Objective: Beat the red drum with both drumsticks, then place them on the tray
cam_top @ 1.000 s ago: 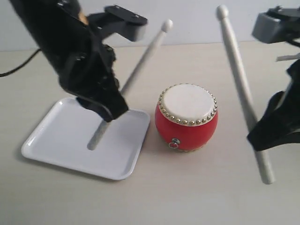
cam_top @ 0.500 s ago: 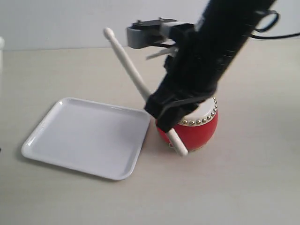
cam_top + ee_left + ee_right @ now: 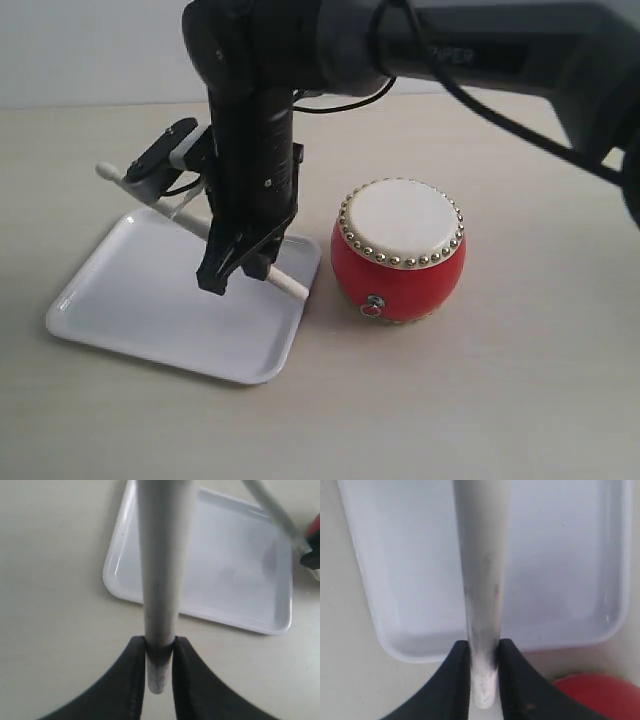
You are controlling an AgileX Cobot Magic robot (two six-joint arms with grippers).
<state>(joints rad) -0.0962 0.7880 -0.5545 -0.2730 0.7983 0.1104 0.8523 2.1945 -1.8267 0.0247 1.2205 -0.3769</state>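
Observation:
Next, my right gripper releases its drumstick across the middle of the white tray [image 3: 199, 293], with one tip toward the red drum.
The red drum [image 3: 400, 250] stands upright on the table, right of the white tray [image 3: 130, 300]. My right arm reaches across from the right, and my right gripper [image 3: 245, 265] hangs low over the tray's right part, shut on a drumstick [image 3: 290, 285]. That stick slants from above the tray's far left corner down to the near right rim. In the right wrist view the stick [image 3: 481, 570] lies over the tray [image 3: 560, 555], clamped by my right gripper [image 3: 484, 655], with the drum [image 3: 592, 695] beside. My left gripper [image 3: 159, 655] is shut on the other drumstick [image 3: 162, 555], beside the tray [image 3: 240, 580]; the exterior view does not show it.
The pale table [image 3: 480, 400] surrounds the tray and drum. The dark right arm [image 3: 450, 45] spans the back of the scene above the drum. In the left wrist view the right arm's stick [image 3: 275, 512] crosses the tray's far corner.
The right arm swung from the far right, across the drum, to over the tray with its stick. The left arm, over the tray a second ago, has left the exterior view.

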